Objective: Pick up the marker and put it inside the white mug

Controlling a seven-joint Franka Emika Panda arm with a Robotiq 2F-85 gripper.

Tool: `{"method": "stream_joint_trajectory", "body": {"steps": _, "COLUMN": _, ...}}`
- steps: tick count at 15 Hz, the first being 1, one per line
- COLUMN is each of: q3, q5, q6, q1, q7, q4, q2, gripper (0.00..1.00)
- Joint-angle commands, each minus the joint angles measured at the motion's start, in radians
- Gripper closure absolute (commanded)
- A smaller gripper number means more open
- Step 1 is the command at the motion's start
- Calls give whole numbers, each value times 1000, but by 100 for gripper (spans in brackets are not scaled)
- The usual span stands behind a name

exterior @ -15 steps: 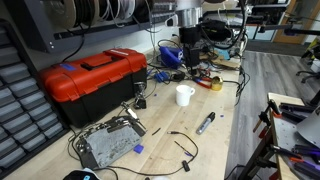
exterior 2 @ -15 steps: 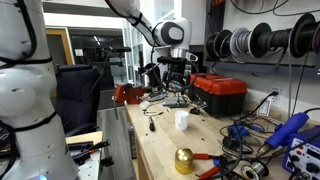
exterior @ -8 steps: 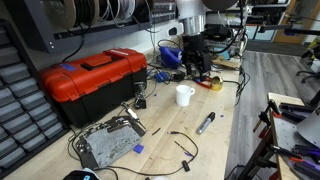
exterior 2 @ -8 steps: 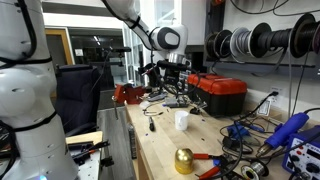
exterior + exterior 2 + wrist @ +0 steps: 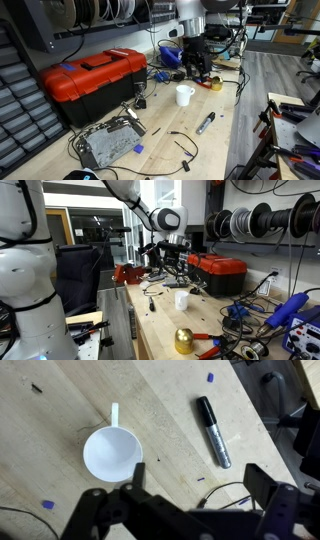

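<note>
My gripper is to go down to the marker next and close on its grey body (image 5: 202, 127) (image 5: 221, 450), so that the black cap stays free.
The marker (image 5: 213, 430) is a slim grey stick with a black end, lying flat on the wooden bench; it also shows in an exterior view (image 5: 205, 123). The white mug (image 5: 111, 452) stands upright and empty beside it, handle pointing away, and shows in both exterior views (image 5: 185, 95) (image 5: 181, 300). My gripper (image 5: 195, 485) hangs open and empty high above the bench, over the spot between mug and marker, touching neither. In an exterior view the gripper (image 5: 197, 72) is above and behind the mug.
A red toolbox (image 5: 92, 82) sits beside the mug. Loose black cables (image 5: 180, 140), a grey metal box (image 5: 107, 142) and a tape roll (image 5: 213, 82) lie on the bench. A gold ball (image 5: 184, 340) and tools sit near the front edge.
The arm shifted slightly towards the mug between the earliest frame and half a second ago. It has held still since. Mug and marker have not moved.
</note>
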Motion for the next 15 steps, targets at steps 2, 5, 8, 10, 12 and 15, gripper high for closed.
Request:
{"method": "stream_joint_trajectory", "body": {"steps": 2, "q3": -1, "q5": -8, "q6": -49, "q1": -19, "q7": -119, "q4": 42, "q2": 17, "gripper": 0}}
{"method": "stream_joint_trajectory", "body": {"steps": 5, "q3": 3, "q5": 2, "q6": -55, "q1": -21, "q7": -213, "q4": 39, "q2": 13, "gripper": 0}}
{"method": "stream_joint_trajectory", "body": {"steps": 8, "q3": 10, "q5": 3, "q6": -48, "q1": -15, "q7": -273, "q4": 15, "q2": 1, "gripper": 0}}
{"method": "stream_joint_trajectory", "body": {"steps": 10, "q3": 17, "q5": 8, "q6": -32, "q1": -9, "q7": -299, "q4": -12, "q2": -12, "gripper": 0}}
{"method": "stream_joint_trajectory", "body": {"steps": 12, "q3": 26, "q5": 2, "q6": -12, "q1": -2, "q7": -307, "q4": -36, "q2": -14, "gripper": 0}}
{"method": "stream_joint_trajectory", "body": {"steps": 15, "q3": 44, "q5": -1, "q6": 26, "q1": 11, "q7": -310, "q4": -82, "q2": -12, "gripper": 0}}
